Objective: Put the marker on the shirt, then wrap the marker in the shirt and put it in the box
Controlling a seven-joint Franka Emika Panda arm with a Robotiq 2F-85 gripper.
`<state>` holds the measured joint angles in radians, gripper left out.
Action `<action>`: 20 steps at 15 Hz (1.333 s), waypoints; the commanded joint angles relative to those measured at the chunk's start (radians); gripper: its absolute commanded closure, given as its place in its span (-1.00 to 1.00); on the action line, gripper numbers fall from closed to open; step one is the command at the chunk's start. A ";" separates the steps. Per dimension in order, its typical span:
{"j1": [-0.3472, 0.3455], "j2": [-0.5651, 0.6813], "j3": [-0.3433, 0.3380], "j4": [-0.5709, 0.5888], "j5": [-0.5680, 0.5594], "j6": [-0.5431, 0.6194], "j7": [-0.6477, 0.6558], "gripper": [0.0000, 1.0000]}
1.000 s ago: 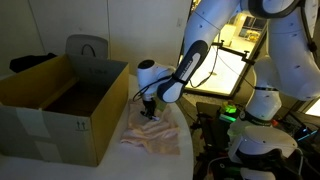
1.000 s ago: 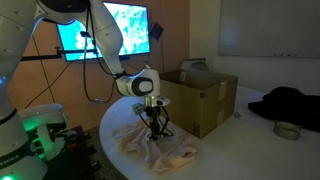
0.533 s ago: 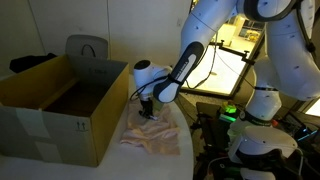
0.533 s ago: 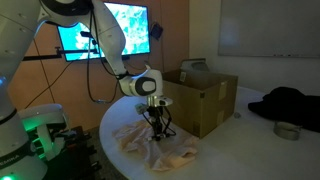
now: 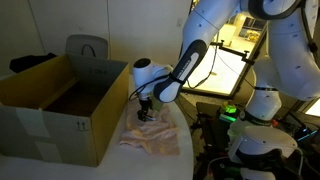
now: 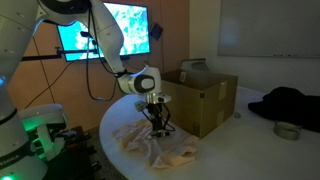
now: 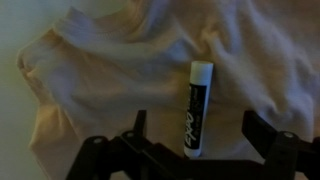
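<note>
I will close my gripper on the near edge point(image 5: 155, 150) of the pale pink shirt, because that edge should fold over the white marker.
A white marker point(image 7: 196, 108) with black lettering lies on the pale pink shirt point(image 7: 110, 70), seen in the wrist view. My gripper point(image 7: 197, 128) hangs just above it, open, with one finger on each side and neither touching the marker. In both exterior views the gripper point(image 5: 146, 112) point(image 6: 156, 121) stands over the crumpled shirt point(image 5: 152, 134) point(image 6: 152, 146), right beside the open cardboard box point(image 5: 55, 105) point(image 6: 200, 98). The marker is small in the exterior views, just under the gripper's fingers.
The shirt lies near the edge of the round white table point(image 6: 235, 150). A dark garment point(image 6: 290, 103) and a small round tin point(image 6: 287, 130) sit further along the table. The dark garment lies beyond the box.
The jaws have opened and let go of the marker, which now lies on the shirt. The gripper has risen slightly.
</note>
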<state>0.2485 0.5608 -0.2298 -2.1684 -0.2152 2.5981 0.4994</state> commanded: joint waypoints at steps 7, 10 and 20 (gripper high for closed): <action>0.064 -0.192 0.029 -0.171 -0.073 0.050 0.051 -1.00; 0.083 -0.216 0.078 -0.219 -0.063 0.085 0.059 -1.00; 0.128 -0.160 0.246 -0.249 0.046 0.242 0.046 -1.00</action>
<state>0.3656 0.3868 -0.0085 -2.4101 -0.2156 2.7908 0.5570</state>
